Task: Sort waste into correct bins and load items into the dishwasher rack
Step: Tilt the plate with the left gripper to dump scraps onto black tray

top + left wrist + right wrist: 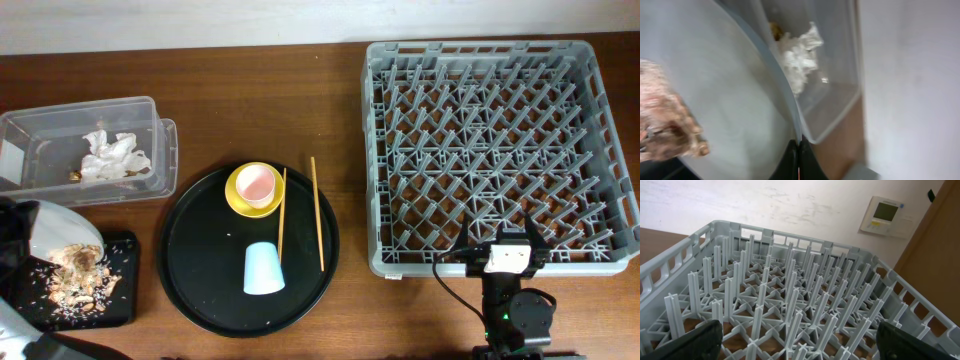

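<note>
Next, I let go of the grey-white plate with my left gripper on the round black tray (214, 262), next to the light blue cup. The plate is now tilted over the flat tray.
My left gripper (799, 150) is shut on the rim of the grey-white plate (58, 232), held tilted over the flat black tray (118, 300). Beige food scraps (80, 262) slide off the plate onto the tray and show in the left wrist view (665, 125). The clear box (160, 150) holds white tissue (112, 158), also in the left wrist view (797, 55). A pink cup (256, 184) sits in the yellow bowl (236, 200). The light blue cup (264, 270) and two chopsticks (317, 212) lie on the round tray. My right gripper (508, 240) is open at the grey rack (400, 262).
The large round black tray (200, 260) lies between the bins and the rack. The rack (790, 295) fills the right wrist view. A wall with a thermostat (882, 215) stands behind it. The table's front edge is close below the trays.
</note>
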Robot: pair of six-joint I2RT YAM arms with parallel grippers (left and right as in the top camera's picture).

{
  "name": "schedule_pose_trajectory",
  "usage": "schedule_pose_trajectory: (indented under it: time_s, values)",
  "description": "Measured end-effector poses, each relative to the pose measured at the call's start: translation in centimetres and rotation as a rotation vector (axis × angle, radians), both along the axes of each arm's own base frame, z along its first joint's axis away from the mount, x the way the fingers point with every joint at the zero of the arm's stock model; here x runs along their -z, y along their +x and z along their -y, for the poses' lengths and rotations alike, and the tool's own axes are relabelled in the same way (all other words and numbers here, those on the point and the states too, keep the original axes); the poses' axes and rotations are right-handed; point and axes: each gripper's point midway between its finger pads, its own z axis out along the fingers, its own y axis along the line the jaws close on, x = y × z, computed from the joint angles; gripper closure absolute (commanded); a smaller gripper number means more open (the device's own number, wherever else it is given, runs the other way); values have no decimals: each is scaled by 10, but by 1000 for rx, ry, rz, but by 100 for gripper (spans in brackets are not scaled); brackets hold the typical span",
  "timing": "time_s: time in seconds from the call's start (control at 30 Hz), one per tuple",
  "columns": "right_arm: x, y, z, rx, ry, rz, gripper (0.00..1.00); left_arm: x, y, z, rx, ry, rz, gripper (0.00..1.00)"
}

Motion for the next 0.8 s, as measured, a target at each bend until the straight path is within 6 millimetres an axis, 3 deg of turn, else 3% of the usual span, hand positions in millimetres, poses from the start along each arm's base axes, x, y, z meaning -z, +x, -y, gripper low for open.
schedule_pose_trajectory:
  time_s: [0.13,0.27,0.4,0.5,0.67,0.8]
  values:
    - [0,0,0,0,0,0,2,-16,-5,1,24,-78,121,100]
    - [0,0,0,0,0,0,2,-31,2,16,100,-128,219,99]
    - [0,0,0,0,0,0,2,-36,2,27,138,-167,252,99]
    - [0,0,0,0,0,0,2,-36,-11,31,105,-244,244,99]
    - [0,0,0,0,0,0,2,-42,-26,8,45,-191,272,99]
    - [0,0,0,0,0,0,2,-36,-32,18,31,-252,228,99]
